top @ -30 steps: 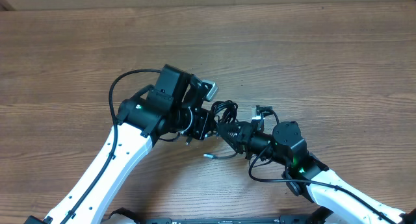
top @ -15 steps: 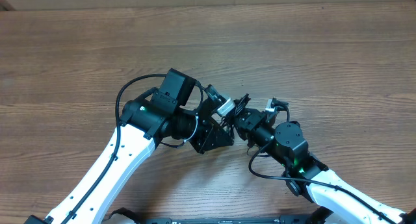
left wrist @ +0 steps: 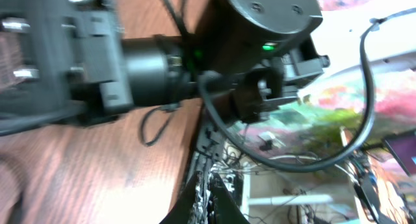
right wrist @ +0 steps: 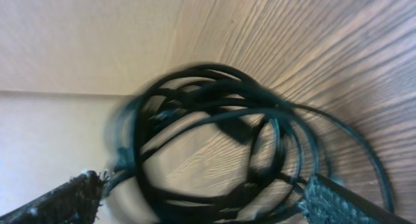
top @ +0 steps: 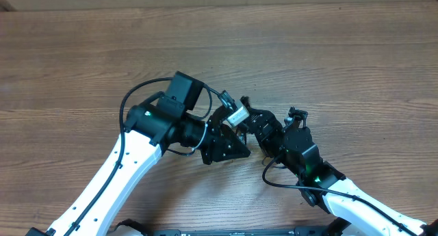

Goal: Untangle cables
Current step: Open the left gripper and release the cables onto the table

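Note:
I see the coil sitting loose between the open fingers of my right gripper, so I will draw that gripper back, grip its bunched cords (right wrist: 244,185) and bring it to my left gripper.
The bundle (right wrist: 214,139) is a tangled coil of thin black cords that fills the right wrist view, blurred, over the wood. My right gripper (right wrist: 208,198) is open wide, one finger at each side of the bundle. From overhead the bundle (top: 237,117) is mostly hidden between the grippers, and the right gripper (top: 250,120) reaches it from the right. My left gripper (top: 244,152) lies just below and left of the bundle. In the left wrist view its fingers (left wrist: 207,199) are pressed shut, and I see no cord between them.
The wooden table (top: 328,65) spreads all round both arms. The right arm's dark motor housing (left wrist: 260,29) stands close ahead of the left gripper. A thick black arm wire (left wrist: 365,87) arcs past the table edge (left wrist: 190,165), with floor clutter beyond.
My right gripper has opened wide from nearly shut and shifted a little right and toward the back. The left gripper turned and swung to the front right, and is still moving, shut.

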`<control>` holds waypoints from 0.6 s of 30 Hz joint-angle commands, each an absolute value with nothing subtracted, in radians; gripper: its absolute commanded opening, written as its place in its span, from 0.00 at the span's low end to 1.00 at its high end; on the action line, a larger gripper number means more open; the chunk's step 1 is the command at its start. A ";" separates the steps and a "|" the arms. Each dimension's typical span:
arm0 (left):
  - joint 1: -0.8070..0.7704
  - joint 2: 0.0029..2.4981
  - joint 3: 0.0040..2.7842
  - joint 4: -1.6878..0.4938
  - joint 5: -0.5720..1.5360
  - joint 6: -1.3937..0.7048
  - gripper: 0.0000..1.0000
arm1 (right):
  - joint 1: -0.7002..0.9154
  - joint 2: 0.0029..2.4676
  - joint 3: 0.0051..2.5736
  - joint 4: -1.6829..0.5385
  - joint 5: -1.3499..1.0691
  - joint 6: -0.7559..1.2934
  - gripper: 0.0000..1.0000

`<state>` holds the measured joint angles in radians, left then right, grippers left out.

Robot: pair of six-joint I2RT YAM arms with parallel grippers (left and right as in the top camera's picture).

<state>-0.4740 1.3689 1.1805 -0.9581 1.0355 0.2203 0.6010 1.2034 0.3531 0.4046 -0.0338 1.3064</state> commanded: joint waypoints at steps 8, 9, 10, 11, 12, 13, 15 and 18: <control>-0.282 1.354 1.197 -0.878 0.773 -0.026 0.04 | 0.597 1.103 0.361 0.220 -0.145 1.196 1.00; -0.279 1.354 1.197 -0.878 0.752 -0.032 0.04 | 0.593 1.092 0.361 0.174 -0.133 1.196 1.00; -0.279 1.354 1.197 -0.880 0.728 -0.035 0.04 | 0.587 1.084 0.361 0.138 -0.125 1.196 1.00; -0.279 1.354 1.197 -0.884 0.709 -0.035 0.04 | 0.581 1.076 0.361 0.107 -0.124 1.196 1.00; -0.282 1.354 1.196 -0.888 0.683 -0.040 0.05 | 0.571 1.068 0.361 0.068 -0.125 1.196 1.00; -0.283 1.354 1.196 -0.891 0.663 -0.054 0.08 | 0.564 1.063 0.361 0.036 -0.125 1.196 1.00; -0.283 1.354 1.196 -0.893 0.630 -0.091 0.14 | 0.552 1.060 0.361 -0.019 -0.125 1.196 1.00; -0.283 1.354 1.196 -0.892 0.602 -0.139 0.27 | 0.522 1.060 0.361 -0.117 -0.113 1.203 1.00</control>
